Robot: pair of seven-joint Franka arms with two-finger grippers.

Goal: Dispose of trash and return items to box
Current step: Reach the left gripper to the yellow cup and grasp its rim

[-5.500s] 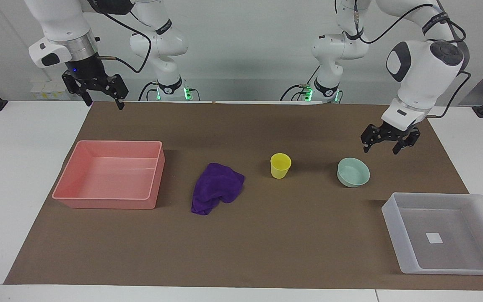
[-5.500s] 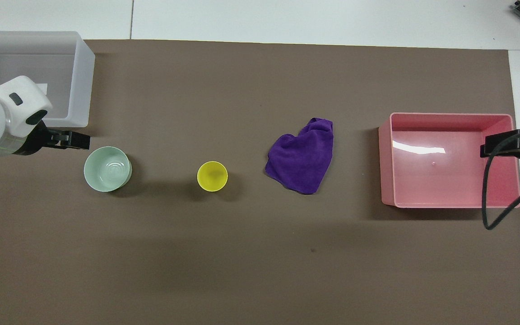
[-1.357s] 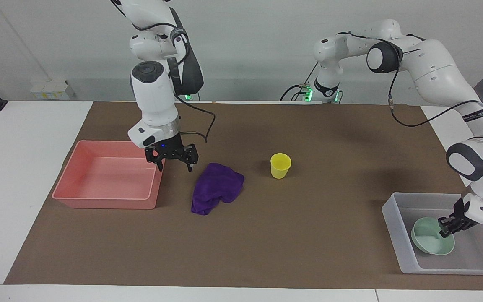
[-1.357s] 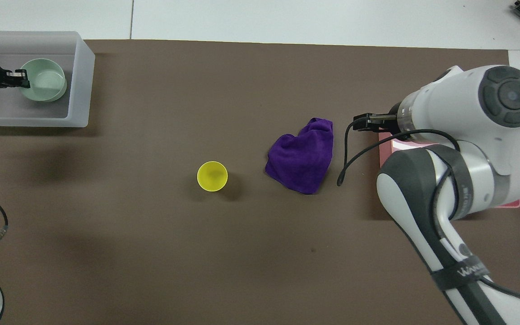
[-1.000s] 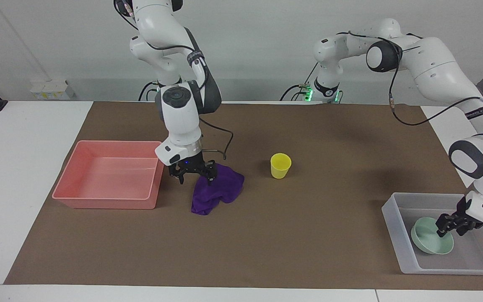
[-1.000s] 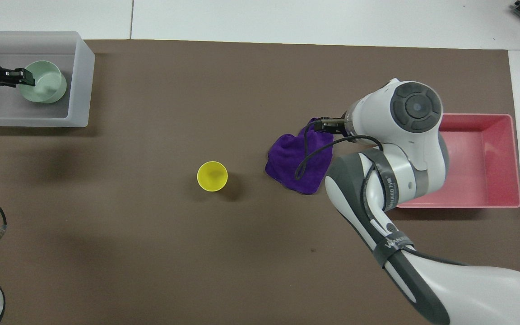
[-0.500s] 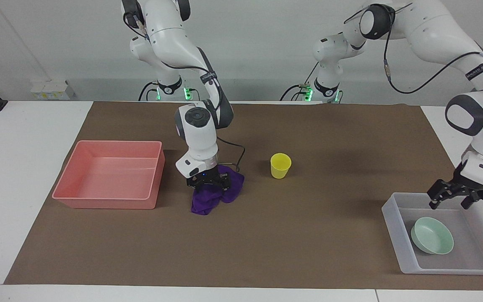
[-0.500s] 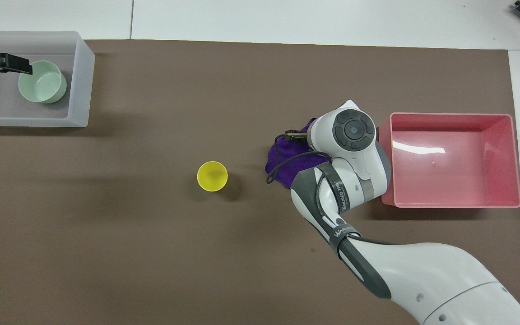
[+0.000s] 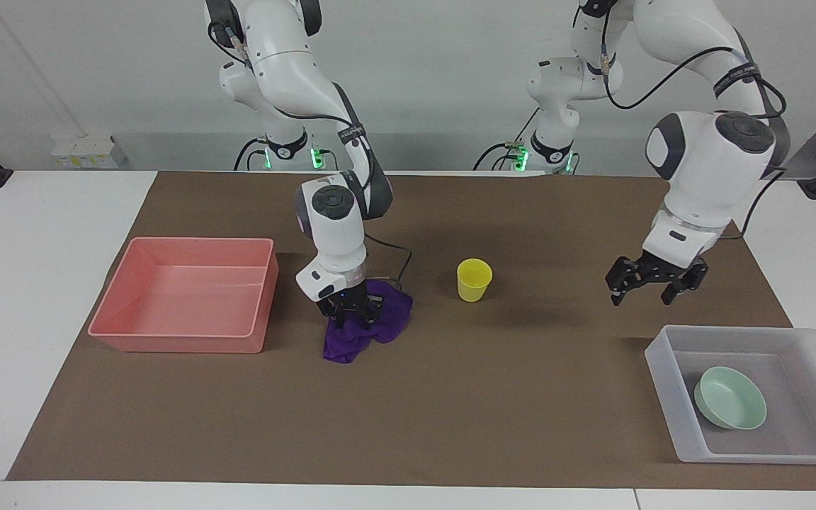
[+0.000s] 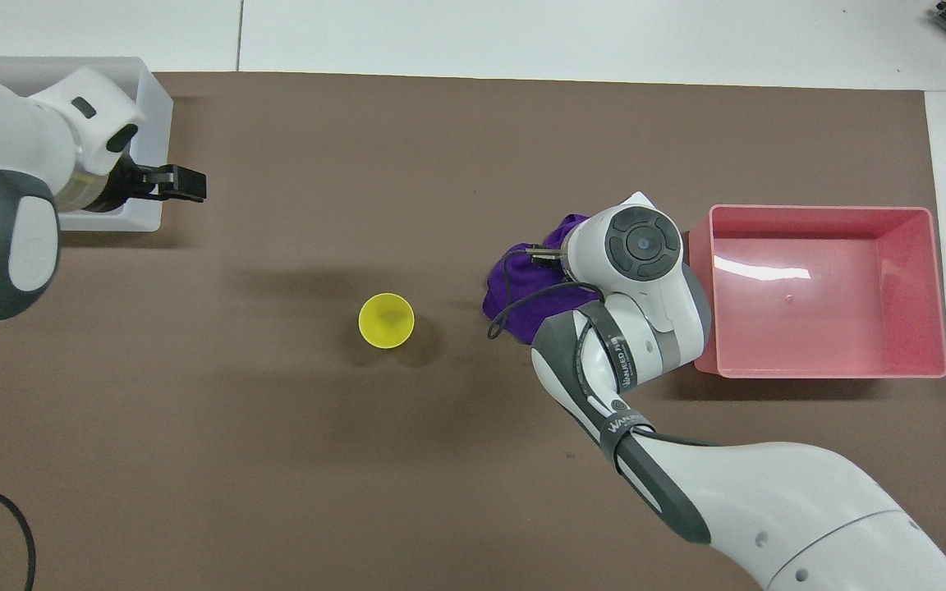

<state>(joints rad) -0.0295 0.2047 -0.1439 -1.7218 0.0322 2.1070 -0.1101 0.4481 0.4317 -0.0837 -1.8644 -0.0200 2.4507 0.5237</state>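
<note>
The yellow cup should be gripped next by my left gripper, which will go to the yellow cup's rim (image 10: 364, 331) and close there, on the side away from the purple cloth.
The purple cloth (image 9: 387, 322) lies on the brown mat beside the pink tray. My right gripper (image 9: 353, 312) is down on it, its fingers pinched into the folds. In the overhead view the right wrist covers part of the cloth (image 10: 514, 287). The yellow cup (image 9: 474, 279) stands upright mid-mat; it also shows in the overhead view (image 10: 386, 320). The mint-green bowl (image 9: 730, 406) lies in the translucent box (image 9: 663, 358). My left gripper (image 9: 652, 285) is open and empty, raised over the mat between the cup and the box; it also shows in the overhead view (image 10: 181, 182).
The pink tray (image 9: 199, 241) sits empty at the right arm's end of the table; it also shows in the overhead view (image 10: 818, 210). The left arm hides most of the box (image 10: 149, 90) and the bowl in the overhead view. White table borders the mat.
The right gripper has narrowed its fingers onto the cloth. The left gripper has left the bowl in the box and has risen and moved from the box toward the cup.
</note>
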